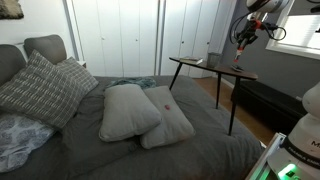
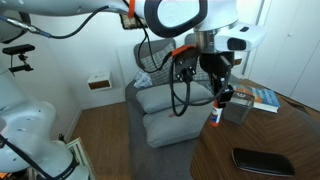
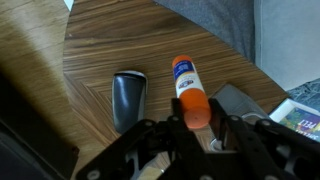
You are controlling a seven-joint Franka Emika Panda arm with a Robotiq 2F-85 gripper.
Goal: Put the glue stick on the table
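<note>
Next, I release the glue stick from my gripper, standing upright on the brown table (image 1: 235,67) (image 3: 182,63) between the dark grey container and grey box.
My gripper (image 3: 196,122) is shut on the orange cap of the glue stick (image 3: 184,76), a small stick with a white and blue labelled body. The stick points down at the dark brown wooden table (image 3: 100,50). In both exterior views the gripper (image 2: 222,97) (image 1: 240,45) hangs over the table (image 2: 270,138) (image 1: 198,62) with the glue stick (image 2: 215,116) upright below the fingers, near the table's edge. The stick's lower end hangs well above the table top.
A grey box-shaped container (image 3: 128,98) stands on the table beside the stick. A book (image 2: 263,97) and a black case (image 2: 262,160) are also on the table. A grey bed with pillows (image 1: 135,112) is next to the table.
</note>
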